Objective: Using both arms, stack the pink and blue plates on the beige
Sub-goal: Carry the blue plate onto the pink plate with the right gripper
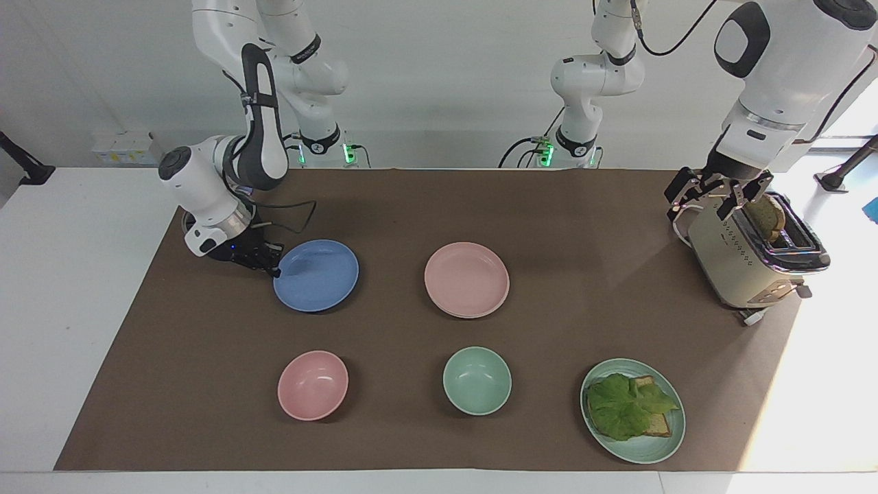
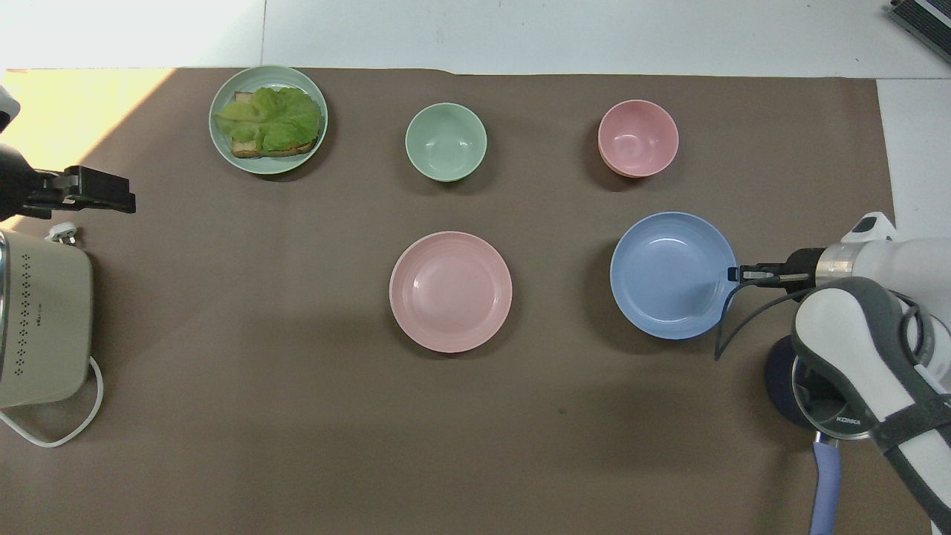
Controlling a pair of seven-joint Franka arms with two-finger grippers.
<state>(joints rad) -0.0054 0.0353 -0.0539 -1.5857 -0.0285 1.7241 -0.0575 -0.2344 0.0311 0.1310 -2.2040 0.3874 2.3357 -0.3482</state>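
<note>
My right gripper has the blue plate, which hangs slightly above the brown mat now. I should set it down on top of the pink plate (image 2: 451, 290).
The blue plate (image 1: 317, 275) (image 2: 667, 275) hangs slightly above the brown mat and casts a shadow. My right gripper (image 1: 276, 269) (image 2: 732, 274) is shut on its rim at the side toward the right arm's end. The pink plate (image 1: 466, 278) (image 2: 451, 290) lies at the middle of the mat. A thin pale rim, the beige plate (image 1: 458, 314), peeks out under the pink plate's edge; the rest of it is hidden. My left gripper (image 1: 718, 202) (image 2: 98, 195) waits open over the toaster, holding nothing.
A cream toaster (image 1: 748, 257) (image 2: 41, 319) with bread stands at the left arm's end. Farther from the robots sit a pink bowl (image 1: 313, 385), a green bowl (image 1: 477, 380) and a mint plate (image 1: 655, 446) with toast and lettuce. A pan (image 2: 823, 461) lies under the right arm.
</note>
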